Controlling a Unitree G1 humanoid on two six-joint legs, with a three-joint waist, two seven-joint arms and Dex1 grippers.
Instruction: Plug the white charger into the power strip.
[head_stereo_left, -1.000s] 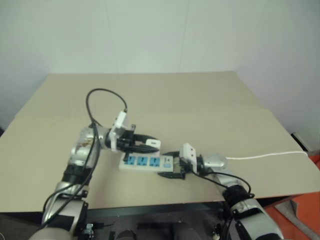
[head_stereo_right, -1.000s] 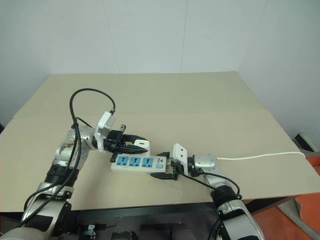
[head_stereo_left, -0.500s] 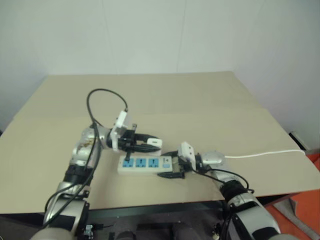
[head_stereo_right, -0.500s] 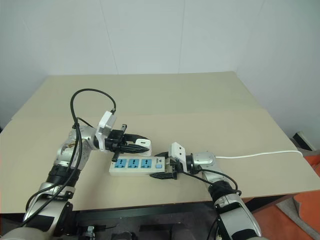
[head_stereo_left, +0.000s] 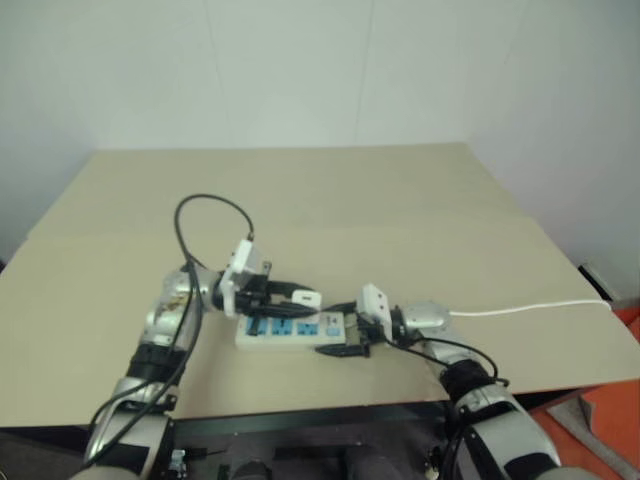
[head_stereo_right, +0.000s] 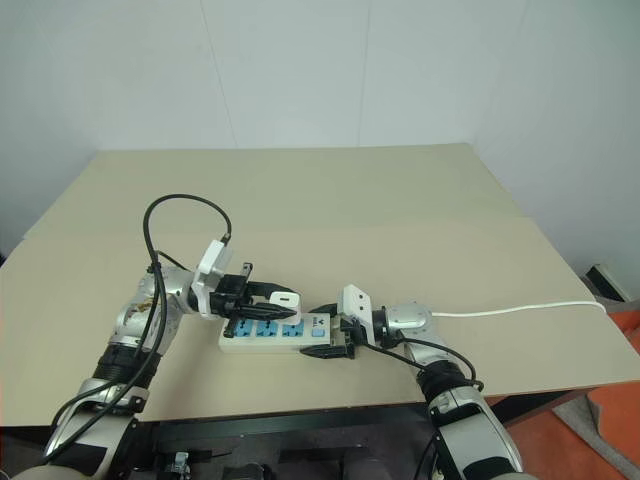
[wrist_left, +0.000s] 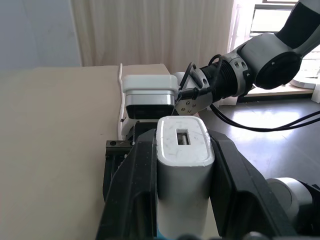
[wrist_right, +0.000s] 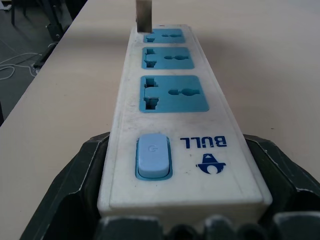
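Note:
My left gripper is going to release the white charger, which hangs just over the power strip, in the large blue socket (head_stereo_left: 308, 325) nearest to my right gripper.
The white charger (head_stereo_right: 285, 299) is a small white block pinched between the black fingers of my left gripper (head_stereo_right: 283, 304), which is shut on it. It hangs above the power strip (head_stereo_right: 262, 338), a flat white bar with blue sockets lying on the table. In the left wrist view the charger (wrist_left: 182, 150) sits between both fingers. A metal prong (wrist_right: 144, 15) stands at the strip's farthest socket. My right gripper (head_stereo_right: 320, 331) is closed around the strip's switch end, one finger (wrist_right: 82, 175) on each side of the strip (wrist_right: 167, 100).
The strip's thin white cord (head_stereo_right: 520, 312) runs right across the tan table (head_stereo_right: 400, 230) to its right edge. The strip lies near the table's front edge (head_stereo_right: 300, 410). The far half of the table is bare.
My left gripper has sunk a little with the charger, down to just over the strip's right-hand socket. The right gripper and the strip have stayed where they were.

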